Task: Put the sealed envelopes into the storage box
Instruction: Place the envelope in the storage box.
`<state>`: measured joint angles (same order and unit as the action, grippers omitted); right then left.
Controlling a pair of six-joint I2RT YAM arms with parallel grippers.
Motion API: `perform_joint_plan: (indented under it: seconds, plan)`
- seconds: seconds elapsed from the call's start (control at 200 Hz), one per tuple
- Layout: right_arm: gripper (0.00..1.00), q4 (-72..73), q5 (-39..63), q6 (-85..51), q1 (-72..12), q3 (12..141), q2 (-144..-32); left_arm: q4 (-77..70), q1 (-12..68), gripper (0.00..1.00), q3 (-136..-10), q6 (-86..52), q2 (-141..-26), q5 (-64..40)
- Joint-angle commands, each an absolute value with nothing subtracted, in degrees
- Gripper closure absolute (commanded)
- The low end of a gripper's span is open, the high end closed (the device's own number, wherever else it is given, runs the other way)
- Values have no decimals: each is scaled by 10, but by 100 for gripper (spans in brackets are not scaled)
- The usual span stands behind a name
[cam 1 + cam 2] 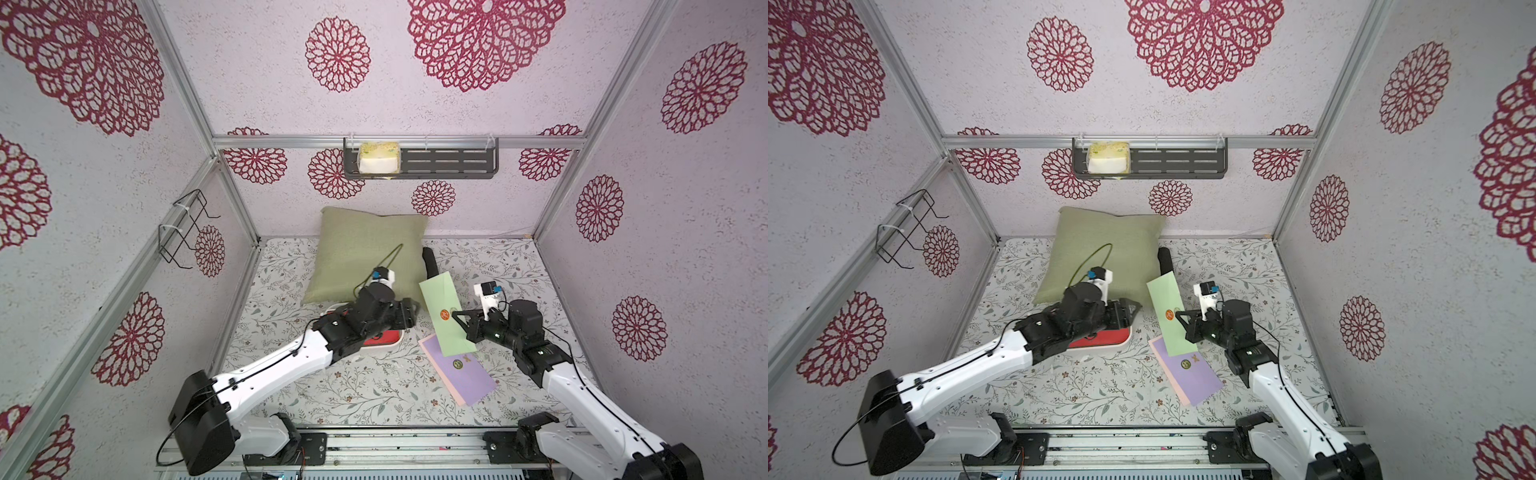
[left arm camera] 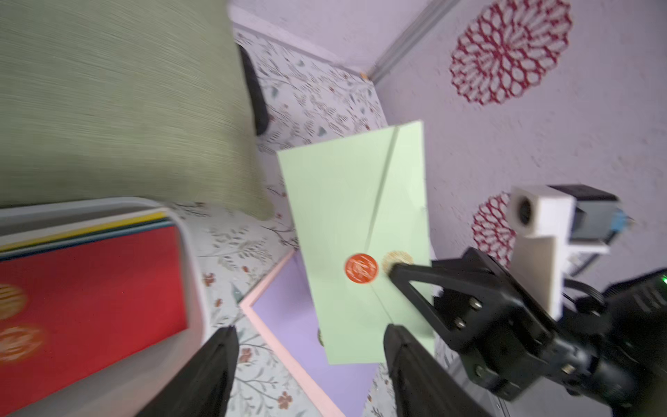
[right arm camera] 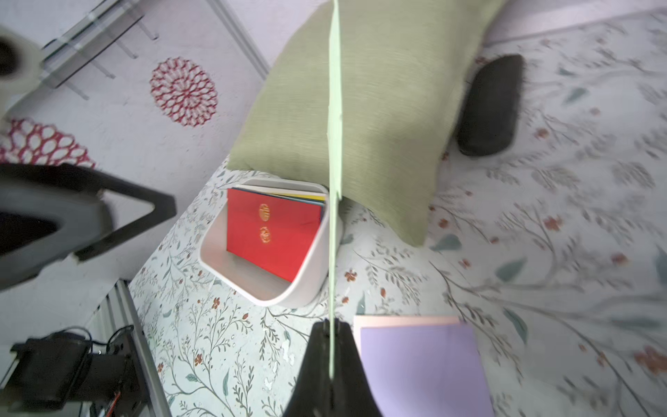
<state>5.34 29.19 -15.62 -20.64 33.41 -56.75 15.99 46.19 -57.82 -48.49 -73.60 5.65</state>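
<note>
Next, my right gripper releases the light green envelope, which hangs tilted above the table now, in the white storage box [image 1: 365, 328] [image 3: 272, 235], up against the red envelope.
A light green sealed envelope [image 1: 438, 311] with an orange seal hangs tilted above the table, and my right gripper [image 1: 457, 314] is shut on its edge; the right wrist view shows it edge-on [image 3: 335, 144] between the closed fingers. A lilac envelope [image 1: 467, 374] lies on a pink one [image 1: 442, 376] on the table below. The white storage box [image 3: 314, 260] holds a stack topped by a red envelope [image 3: 274, 234]. My left gripper [image 2: 311, 328] is open and empty, over the box's right end and facing the green envelope.
A green pillow [image 1: 365, 253] leans at the back, touching the box. A black case [image 1: 430, 259] lies beside the pillow. A dark slotted shelf [image 1: 449, 160] holding a tissue pack hangs on the back wall. A wire rack [image 1: 183, 226] hangs on the left wall.
</note>
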Motion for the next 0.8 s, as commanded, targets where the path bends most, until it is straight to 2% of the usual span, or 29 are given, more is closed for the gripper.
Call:
perform_joint_plan:
  seconds: [0.0,0.165,0.36,0.79]
  plan:
    - [100,79,328,-26,-250,409,-628,227,401,27,-517,-494,-666,87]
    - [100,5,369,116,-296,542,-733,277,309,23,-459,-494,-545,84]
    - [100,-130,431,314,-359,707,-851,319,225,22,-420,-495,-459,60]
    - [100,-449,364,481,-438,1038,-1120,408,197,22,-418,-494,-367,90]
